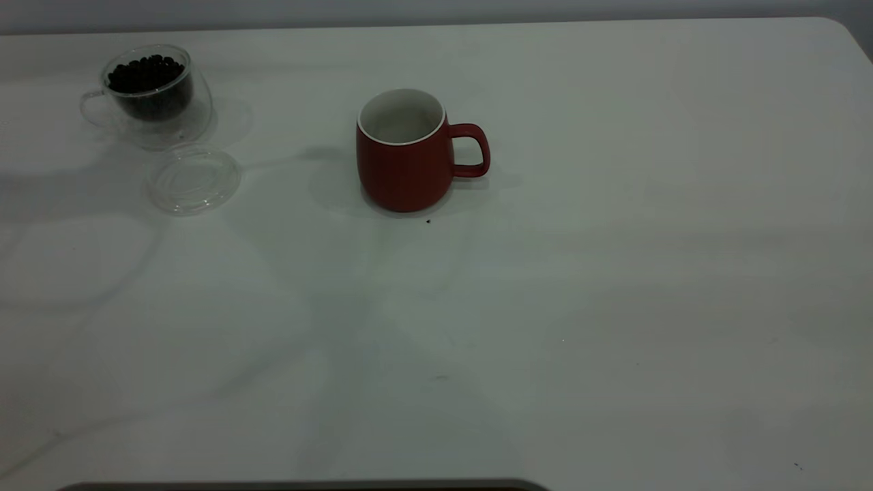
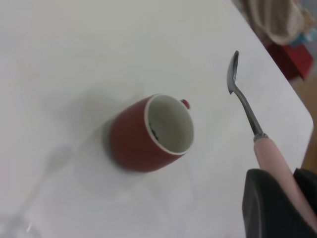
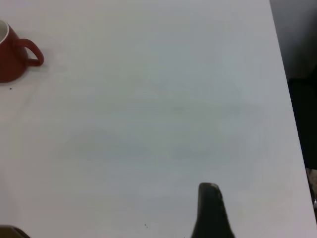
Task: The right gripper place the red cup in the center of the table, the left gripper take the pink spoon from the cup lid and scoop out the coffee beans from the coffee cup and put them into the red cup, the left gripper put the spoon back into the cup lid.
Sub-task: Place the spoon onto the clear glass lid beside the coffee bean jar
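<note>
I need to set the pink spoon down with my left gripper across the cup lid's rim (image 1: 142, 173) farthest from the red cup.
The red cup (image 1: 409, 160) stands upright near the middle of the table (image 1: 614, 273), handle to the right. In the left wrist view my left gripper (image 2: 287, 186) is shut on the pink spoon (image 2: 270, 151) by its handle. The metal bowl (image 2: 233, 74) hangs in the air beside the red cup (image 2: 148, 136), where something dark lies at the bottom. The coffee cup (image 1: 150, 92) with coffee beans (image 1: 146, 73) stands at the back left, and the bare cup lid (image 1: 194, 181) lies just in front of it. My right gripper (image 3: 210, 203) hovers far right of the red cup (image 3: 15, 57). Neither gripper shows in the exterior view.
A tiny dark speck (image 1: 428, 221) lies on the table just in front of the red cup. The left wrist view shows the table's edge with clutter (image 2: 282, 20) beyond it. A dark strip (image 1: 307, 485) runs along the near table edge.
</note>
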